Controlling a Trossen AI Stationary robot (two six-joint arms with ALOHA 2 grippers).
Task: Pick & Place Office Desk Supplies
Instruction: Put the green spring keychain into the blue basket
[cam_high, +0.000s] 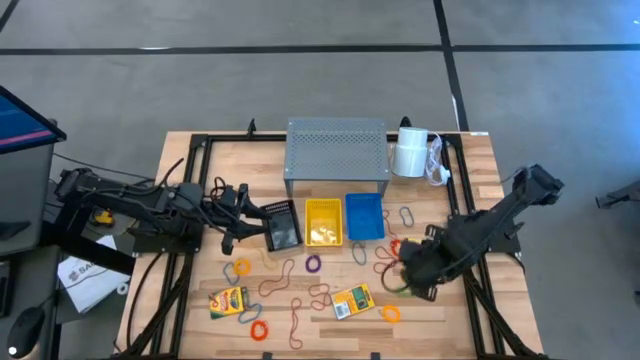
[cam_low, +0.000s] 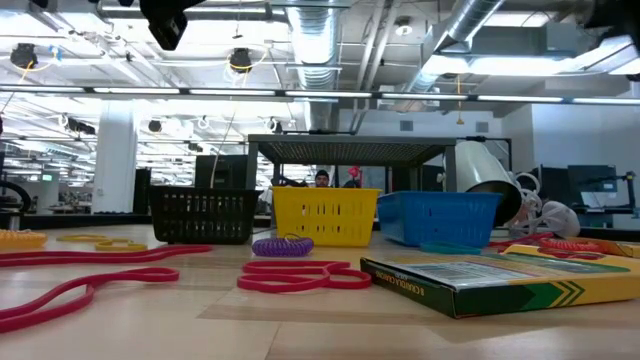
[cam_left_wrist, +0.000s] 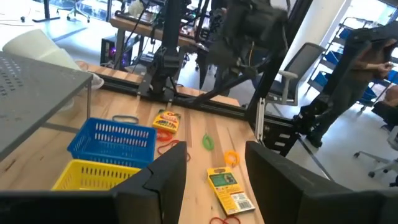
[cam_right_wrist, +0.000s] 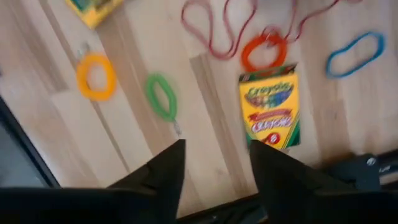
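I should next move my right gripper to the green loop next to the orange one and close it on the green loop's metal end (cam_high: 408, 289) (cam_right_wrist: 176, 127).
Three crayon boxes show: one (cam_high: 228, 300) near the front left, one (cam_high: 352, 301) at the front middle, and one (cam_right_wrist: 268, 109) lying flat under my right gripper. Coloured rubber-band loops (cam_high: 300, 290) lie scattered over the wooden table; a green one (cam_right_wrist: 161, 96) and an orange one (cam_right_wrist: 264, 51) lie near that third box. My right gripper (cam_right_wrist: 214, 168) hangs open above the table, pointing down, with nothing between its fingers. My left gripper (cam_left_wrist: 214, 180) is open and empty too, held roughly level at the left, beside the black basket (cam_high: 281, 225).
A yellow basket (cam_high: 323, 220) and a blue basket (cam_high: 364, 215) stand in a row with the black one at the left end. Behind them are a grey perforated riser (cam_high: 336, 150) and a white cylindrical device with a cord (cam_high: 410, 152). Black frame rails (cam_high: 190, 190) run along the table's edges.
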